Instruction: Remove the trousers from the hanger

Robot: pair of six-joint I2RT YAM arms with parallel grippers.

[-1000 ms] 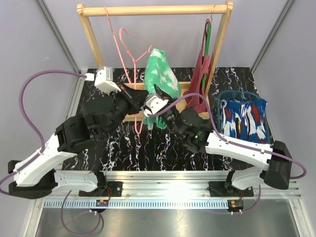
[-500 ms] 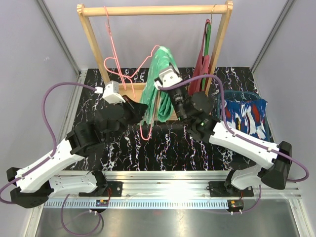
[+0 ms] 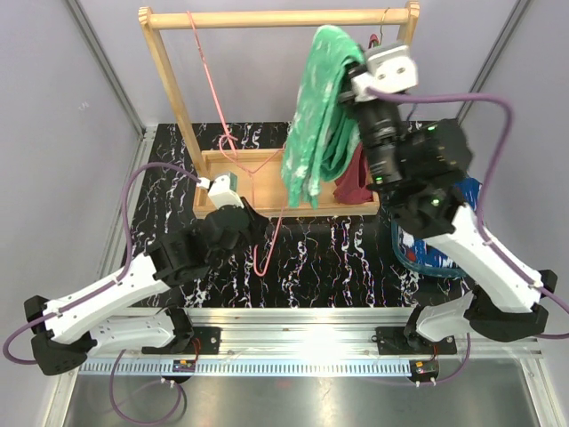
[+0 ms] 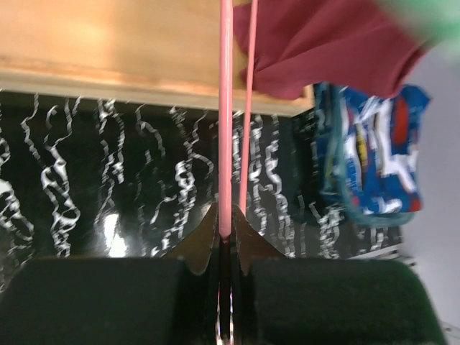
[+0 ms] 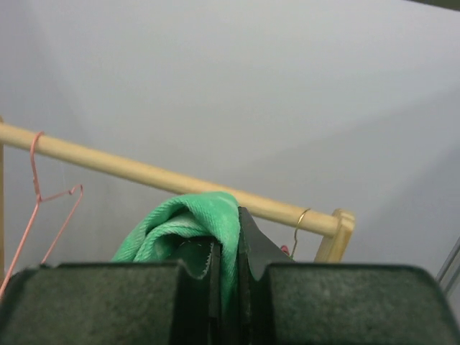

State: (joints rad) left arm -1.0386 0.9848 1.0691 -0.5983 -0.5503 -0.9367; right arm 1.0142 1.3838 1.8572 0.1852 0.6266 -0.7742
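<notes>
The robot's right gripper needs to release the green trousers on top of the dark blue patterned trousers (image 3: 434,212) in the teal basket.
The green trousers (image 3: 311,124) with white marbling hang from my right gripper (image 3: 354,64), which is shut on their top fold high up by the wooden rail (image 3: 276,18). In the right wrist view the green cloth (image 5: 180,223) is pinched in my right gripper (image 5: 228,230). My left gripper (image 3: 255,220) is shut on the pink wire hanger (image 3: 267,240), which is off the rail and carries no cloth. The left wrist view shows the hanger's wire (image 4: 226,108) clamped in my left gripper (image 4: 226,226). The dark blue patterned trousers (image 4: 374,165) lie in a teal basket (image 3: 409,253) at the right.
A maroon tank top (image 3: 356,182) hangs on another hanger at the rack's right end and also shows in the left wrist view (image 4: 323,43). The wooden rack's base (image 3: 218,182) stands on the black marbled table. Grey walls close in both sides.
My right gripper has risen up and to the right with the green trousers, pulling them off the pink hanger. My left gripper has drawn the hanger's lower end downward.
</notes>
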